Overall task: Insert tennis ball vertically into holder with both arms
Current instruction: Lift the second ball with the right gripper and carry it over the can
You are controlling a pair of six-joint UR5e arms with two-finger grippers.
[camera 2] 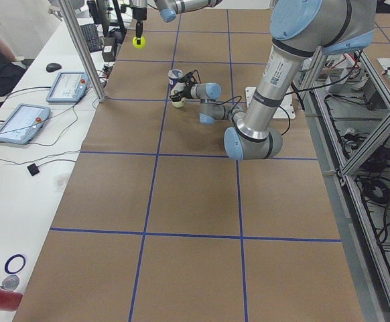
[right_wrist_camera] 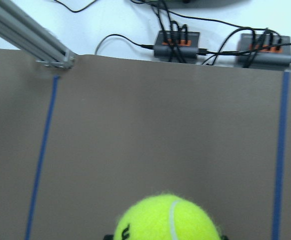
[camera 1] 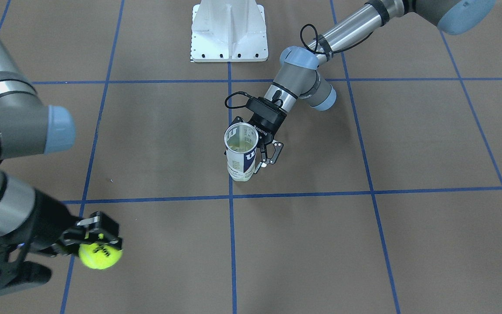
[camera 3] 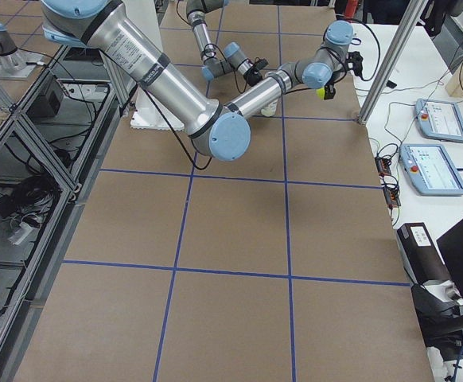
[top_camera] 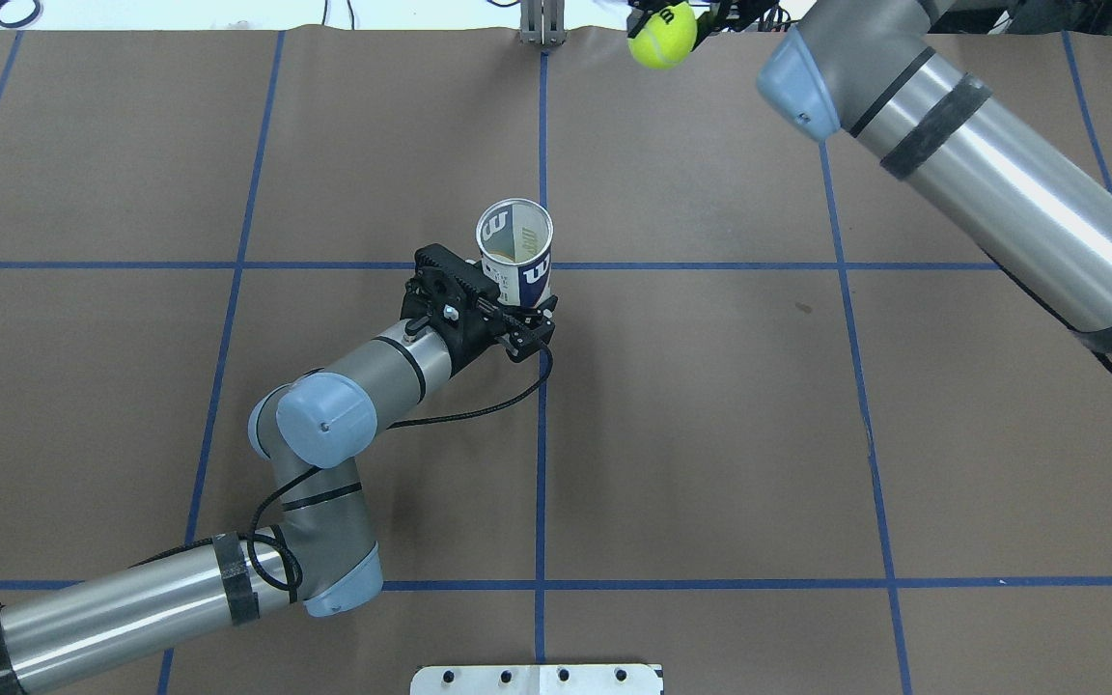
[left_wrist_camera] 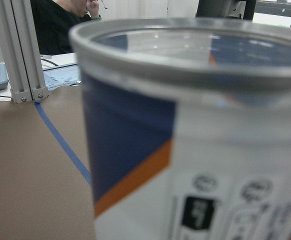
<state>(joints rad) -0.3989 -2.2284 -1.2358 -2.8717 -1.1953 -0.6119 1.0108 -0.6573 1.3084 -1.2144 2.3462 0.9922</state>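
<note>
My right gripper needs to let go of the tennis ball in the opening of the holder (camera 1: 242, 138) that my left gripper is holding.
The holder (camera 1: 242, 152) is a clear can with a navy-and-white label. It stands upright near the table's middle with its mouth open to the top, and shows in the overhead view (top_camera: 515, 253) and fills the left wrist view (left_wrist_camera: 195, 140). A yellowish tint shows at its bottom. My left gripper (camera 1: 254, 146) is shut on its lower half from the side (top_camera: 510, 301). My right gripper (camera 1: 100, 242) is shut on a yellow-green tennis ball (camera 1: 99, 256). It holds the ball above the table's far side (top_camera: 662, 35), well away from the holder. The ball fills the bottom of the right wrist view (right_wrist_camera: 168, 220).
The white robot base plate (camera 1: 229, 30) sits at the robot's edge. An aluminium post (camera 2: 81, 47) and two teach pendants (camera 2: 68, 86) stand on the operators' side, with cables and power boxes (right_wrist_camera: 178, 45) past the table edge. Blue tape lines (top_camera: 542, 434) grid the brown table.
</note>
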